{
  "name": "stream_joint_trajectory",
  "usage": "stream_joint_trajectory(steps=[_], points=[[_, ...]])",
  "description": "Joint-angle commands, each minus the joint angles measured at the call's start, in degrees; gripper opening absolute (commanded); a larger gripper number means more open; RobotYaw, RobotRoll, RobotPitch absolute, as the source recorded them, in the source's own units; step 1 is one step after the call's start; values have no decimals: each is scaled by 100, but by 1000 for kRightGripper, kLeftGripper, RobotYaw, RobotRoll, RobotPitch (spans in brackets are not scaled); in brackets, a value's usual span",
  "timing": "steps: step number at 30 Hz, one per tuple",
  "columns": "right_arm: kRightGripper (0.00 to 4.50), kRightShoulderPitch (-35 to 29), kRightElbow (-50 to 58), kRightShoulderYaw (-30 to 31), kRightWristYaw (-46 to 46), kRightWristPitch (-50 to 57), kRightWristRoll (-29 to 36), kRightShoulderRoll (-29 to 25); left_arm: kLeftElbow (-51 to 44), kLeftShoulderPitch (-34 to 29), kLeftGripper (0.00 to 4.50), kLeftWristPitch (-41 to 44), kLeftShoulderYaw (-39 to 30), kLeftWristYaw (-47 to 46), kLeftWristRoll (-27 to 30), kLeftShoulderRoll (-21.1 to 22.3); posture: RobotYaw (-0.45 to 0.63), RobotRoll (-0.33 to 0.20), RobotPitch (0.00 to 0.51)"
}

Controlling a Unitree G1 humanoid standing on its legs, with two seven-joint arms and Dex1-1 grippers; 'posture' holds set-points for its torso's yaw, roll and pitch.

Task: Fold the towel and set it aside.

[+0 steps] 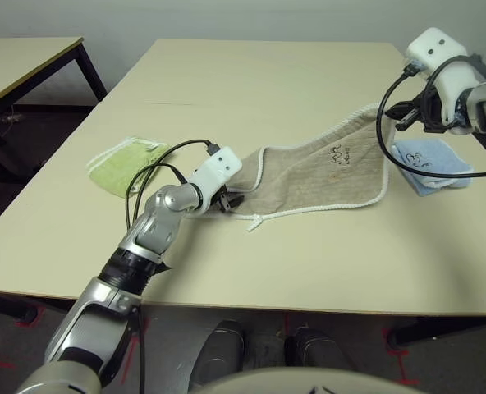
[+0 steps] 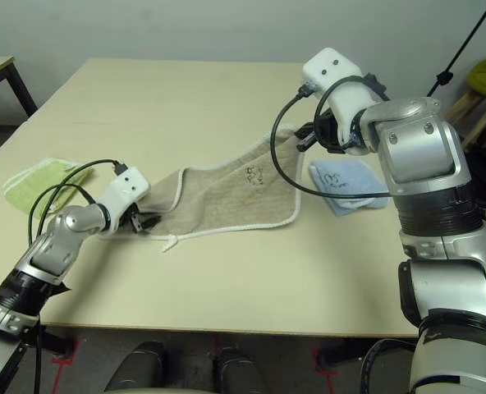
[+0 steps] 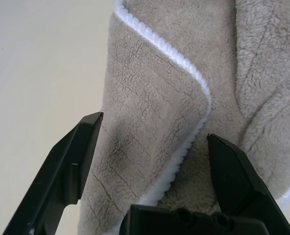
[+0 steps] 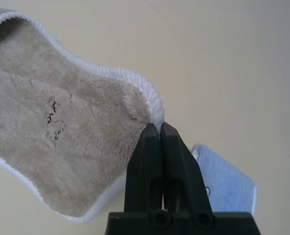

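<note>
The end of the towel is folded over and the flap's corner is past my left gripper's fingers, so next I pinch that corner (image 3: 206,96) before I lift the towel open.
The beige towel (image 1: 325,176), edged in white with a small dark mark, stretches across the middle of the table (image 1: 251,90). My right gripper (image 4: 156,126) is shut on the towel's far right corner and holds it raised off the table, above and to the right of the cloth. At the towel's bunched left end, my left gripper (image 3: 154,126) sits low on the table and is open. Its two fingers (image 3: 81,147) stand wide apart on either side of a folded white-edged flap, without pinching it.
A yellow-green folded cloth (image 1: 128,164) lies to the left of my left arm. A light blue folded cloth (image 1: 430,162) lies under my right arm, just right of the towel. A second table (image 1: 21,61) stands at the far left.
</note>
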State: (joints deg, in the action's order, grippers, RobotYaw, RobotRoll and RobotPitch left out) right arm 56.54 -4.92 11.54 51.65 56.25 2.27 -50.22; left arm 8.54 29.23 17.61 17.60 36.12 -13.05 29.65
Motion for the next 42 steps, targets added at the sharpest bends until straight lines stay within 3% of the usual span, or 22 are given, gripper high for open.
stream_joint_trajectory(steps=[1,2,5,16,32,35,42], points=[[0,31,115,-96,13,7,76,-21,242,129,4480,-101,13,-42,-58,-107,60,0,42],[0,30,117,-93,11,8,78,-15,292,164,4480,-118,12,-52,-61,-142,60,0,42],[0,24,129,-92,13,11,83,-11,414,236,3831,-195,28,-87,-74,-248,58,0,43],[0,-39,199,-133,22,55,99,-56,467,217,20,-263,78,65,-94,-314,47,0,44],[0,-81,244,-146,8,78,96,-48,243,254,20,-34,-2,309,-8,-270,48,0,42],[0,-81,242,-143,7,73,96,-42,209,273,588,38,23,344,-5,-309,48,0,41],[0,-89,262,-148,-1,95,103,-32,226,251,2897,72,55,325,-54,-369,46,0,41]])
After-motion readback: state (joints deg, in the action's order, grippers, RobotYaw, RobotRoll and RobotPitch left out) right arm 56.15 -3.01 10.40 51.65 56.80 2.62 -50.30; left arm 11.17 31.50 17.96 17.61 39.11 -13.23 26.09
